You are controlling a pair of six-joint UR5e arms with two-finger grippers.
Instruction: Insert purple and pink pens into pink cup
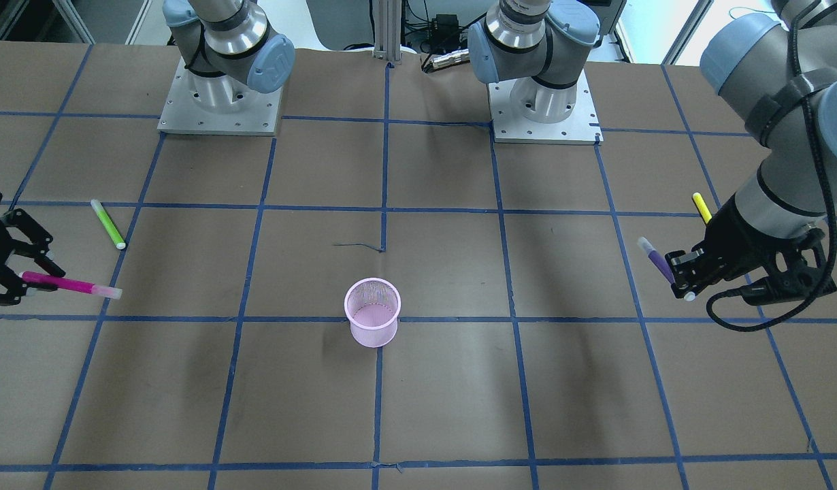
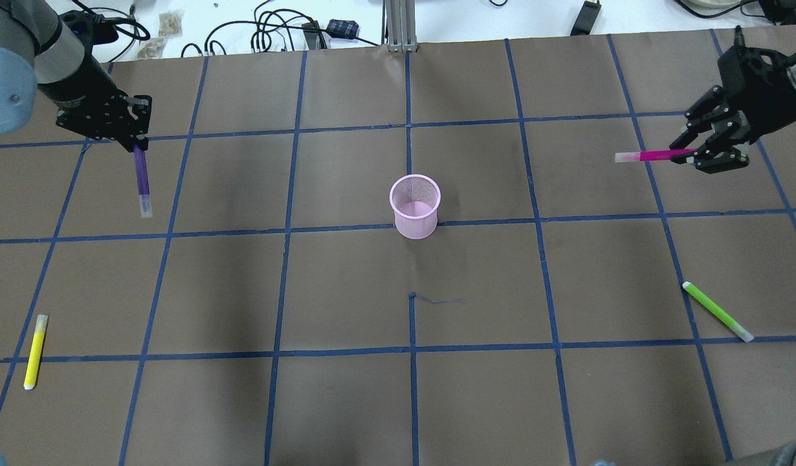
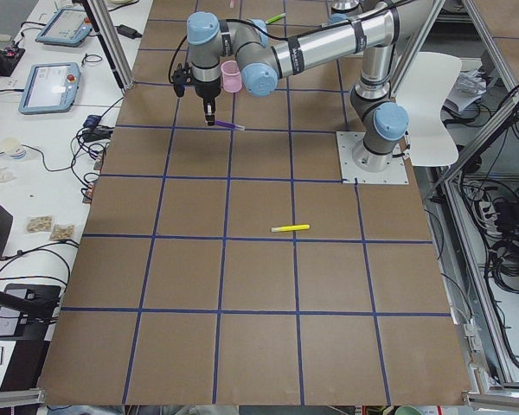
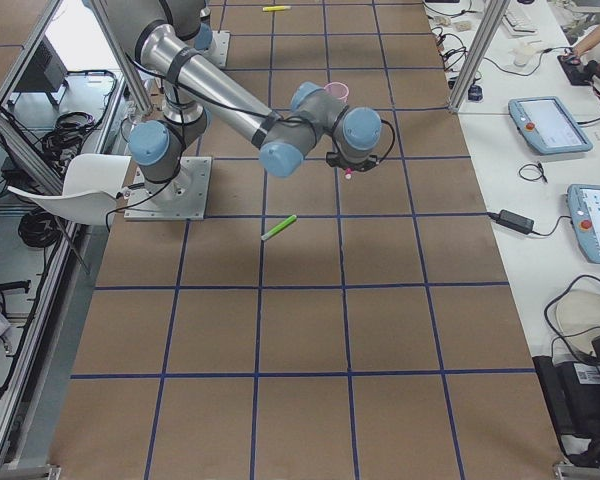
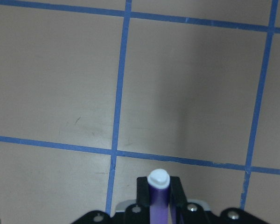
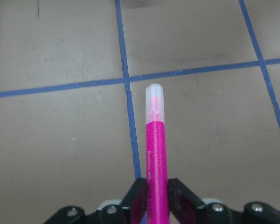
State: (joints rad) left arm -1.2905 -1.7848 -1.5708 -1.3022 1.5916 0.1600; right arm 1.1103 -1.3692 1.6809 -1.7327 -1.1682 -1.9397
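Note:
Next, my right gripper releases the pink pen inside the pink mesh cup (image 1: 368,303). The pen will lean on the cup's rim facing the green pen.
The pink mesh cup (image 2: 415,206) stands upright near the table's middle, also in the front view (image 1: 371,312). My left gripper (image 2: 136,137) is shut on the purple pen (image 2: 141,176), held above the table far left of the cup. The pen is nearly level, its clear cap pointing toward the robot's side of the table. My right gripper (image 2: 701,155) is shut on the pink pen (image 2: 653,155), held level far right of the cup with its clear cap pointing toward the cup. The right wrist view shows this pen (image 6: 155,154) between the fingers.
A green pen (image 2: 717,311) lies on the table at the right, nearer the robot. A yellow pen (image 2: 35,351) lies at the left, nearer the robot. The arm bases (image 1: 220,102) (image 1: 544,109) stand at the robot's side of the table. Blue tape lines grid the brown surface.

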